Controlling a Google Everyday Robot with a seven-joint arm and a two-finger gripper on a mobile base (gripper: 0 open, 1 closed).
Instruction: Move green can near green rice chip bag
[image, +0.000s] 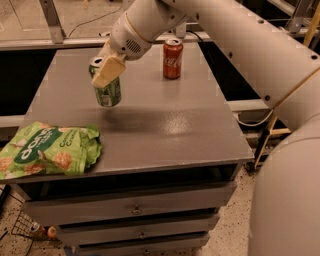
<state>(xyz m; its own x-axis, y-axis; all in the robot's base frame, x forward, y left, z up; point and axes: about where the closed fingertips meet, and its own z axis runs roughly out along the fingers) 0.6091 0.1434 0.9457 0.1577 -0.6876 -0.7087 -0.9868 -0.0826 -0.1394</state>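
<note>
My gripper will set the green can, still tilted in the air, down on the grey table, against the bag's end (100, 142) that is nearest to the middle of the table.
My gripper (106, 71) is shut on the green can (108, 91) and holds it tilted in the air above the left middle of the grey table (165, 125). A tan finger (108, 70) covers the can's upper side; its silver top shows at the upper left. The green rice chip bag (47, 150) lies flat at the table's front left corner, below and to the left of the can, apart from it.
A red Coca-Cola can (172, 59) stands upright at the back of the table, to the right of my gripper. My white arm (260, 60) reaches in from the right. Drawers (135, 209) sit under the tabletop. A metal frame stands behind.
</note>
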